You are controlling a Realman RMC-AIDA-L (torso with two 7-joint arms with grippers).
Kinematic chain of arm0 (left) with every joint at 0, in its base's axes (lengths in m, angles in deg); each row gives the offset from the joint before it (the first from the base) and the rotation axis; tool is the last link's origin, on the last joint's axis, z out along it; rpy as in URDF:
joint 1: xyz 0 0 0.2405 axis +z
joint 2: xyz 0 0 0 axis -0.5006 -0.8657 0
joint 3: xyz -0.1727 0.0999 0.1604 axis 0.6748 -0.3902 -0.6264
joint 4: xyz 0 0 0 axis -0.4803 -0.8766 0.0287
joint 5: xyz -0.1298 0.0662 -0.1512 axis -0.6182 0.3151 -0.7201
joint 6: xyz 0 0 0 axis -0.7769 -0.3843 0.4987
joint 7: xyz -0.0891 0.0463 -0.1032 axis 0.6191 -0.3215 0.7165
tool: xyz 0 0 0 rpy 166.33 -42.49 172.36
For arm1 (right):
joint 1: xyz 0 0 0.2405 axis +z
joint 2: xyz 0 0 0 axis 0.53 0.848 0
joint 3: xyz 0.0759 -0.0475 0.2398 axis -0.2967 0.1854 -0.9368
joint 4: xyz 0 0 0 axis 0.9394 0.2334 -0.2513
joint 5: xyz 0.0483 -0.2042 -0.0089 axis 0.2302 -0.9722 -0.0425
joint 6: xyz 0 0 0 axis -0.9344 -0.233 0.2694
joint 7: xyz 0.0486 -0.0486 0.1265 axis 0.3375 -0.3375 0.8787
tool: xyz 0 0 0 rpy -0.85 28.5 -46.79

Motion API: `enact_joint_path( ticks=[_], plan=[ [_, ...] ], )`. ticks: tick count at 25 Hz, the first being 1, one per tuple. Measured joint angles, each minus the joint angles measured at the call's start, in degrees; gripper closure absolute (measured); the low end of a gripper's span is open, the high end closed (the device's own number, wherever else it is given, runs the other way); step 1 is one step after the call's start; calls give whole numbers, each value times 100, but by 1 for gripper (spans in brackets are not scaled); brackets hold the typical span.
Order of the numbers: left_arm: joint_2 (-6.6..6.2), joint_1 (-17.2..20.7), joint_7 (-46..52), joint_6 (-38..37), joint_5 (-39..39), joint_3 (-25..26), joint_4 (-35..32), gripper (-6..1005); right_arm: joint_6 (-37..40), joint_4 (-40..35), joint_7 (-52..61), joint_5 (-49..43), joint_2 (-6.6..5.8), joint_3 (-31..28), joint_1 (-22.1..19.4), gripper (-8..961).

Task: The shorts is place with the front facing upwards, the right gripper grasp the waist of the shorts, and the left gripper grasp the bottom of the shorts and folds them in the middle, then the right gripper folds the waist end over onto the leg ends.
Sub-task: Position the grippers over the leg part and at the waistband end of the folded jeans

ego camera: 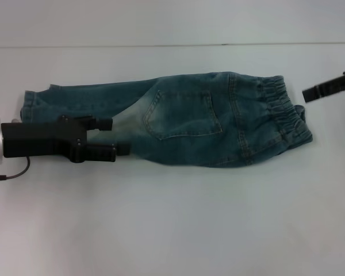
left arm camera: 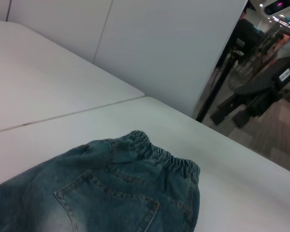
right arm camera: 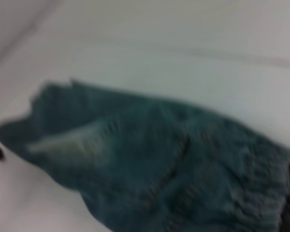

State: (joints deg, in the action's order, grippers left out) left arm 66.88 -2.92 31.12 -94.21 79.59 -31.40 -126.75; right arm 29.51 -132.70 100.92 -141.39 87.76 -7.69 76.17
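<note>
The left gripper will close at the jeans' faded patch [ego camera: 136, 111], just below the stitched pocket, where the blue denim jeans should fold in the middle.
The blue denim jeans [ego camera: 184, 123] lie flat across the white table, folded lengthwise, with a stitched pocket [ego camera: 181, 115] facing up. The ruffled waist [ego camera: 279, 112] is at the right and the leg ends [ego camera: 37, 103] at the left. My left gripper [ego camera: 118, 137] hovers open over the leg part, near the pale faded patch, with nothing between its fingers. My right gripper [ego camera: 328, 86] sits off the cloth, just past the waist at the far right. The left wrist view shows the pocket side of the jeans [left arm camera: 111, 193] and the waist [left arm camera: 159, 157]. The right wrist view shows the jeans [right arm camera: 159, 164], blurred.
The white table [ego camera: 172, 230] has a seam [ego camera: 161, 45] running across its far side. Past the table's far edge, in the left wrist view, stand a white wall panel [left arm camera: 174, 43] and dark furniture [left arm camera: 261, 92].
</note>
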Motion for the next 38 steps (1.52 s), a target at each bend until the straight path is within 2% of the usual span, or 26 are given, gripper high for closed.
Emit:
enact_joint_path(
  ticks=[3, 7, 19, 23, 27, 29, 37, 38],
  plan=[
    [7, -7, -1, 25, 0, -52, 2, 64, -167, 101, 197, -437, 106, 299, 142, 115],
    [29, -9, -3, 171, 0, -170, 20, 62, -684, 385, 341, -653, 176, 792, 166, 115],
    [128, -55, 26, 357, -2, -383, 33, 63, -1872, 1353, 109, -702, 300, 1137, 302, 116],
    [142, -60, 31, 419, -24, -386, 35, 62, -2098, 1458, -21, -671, 445, 1145, 341, 115],
    [175, -70, 34, 424, -14, -386, 37, 62, -2164, 1525, -169, -628, 596, 1120, 401, 164],
    [179, -74, 35, 428, -9, -389, 37, 63, -2116, 1505, -200, -523, 628, 1104, 406, 189],
    [195, -18, 35, 490, -4, -393, 46, 63, -2097, 1472, -335, -364, 625, 1083, 386, 287],
    [196, -13, 35, 491, -4, -393, 46, 63, -2096, 1472, -344, -362, 623, 1083, 386, 336]
  ],
)
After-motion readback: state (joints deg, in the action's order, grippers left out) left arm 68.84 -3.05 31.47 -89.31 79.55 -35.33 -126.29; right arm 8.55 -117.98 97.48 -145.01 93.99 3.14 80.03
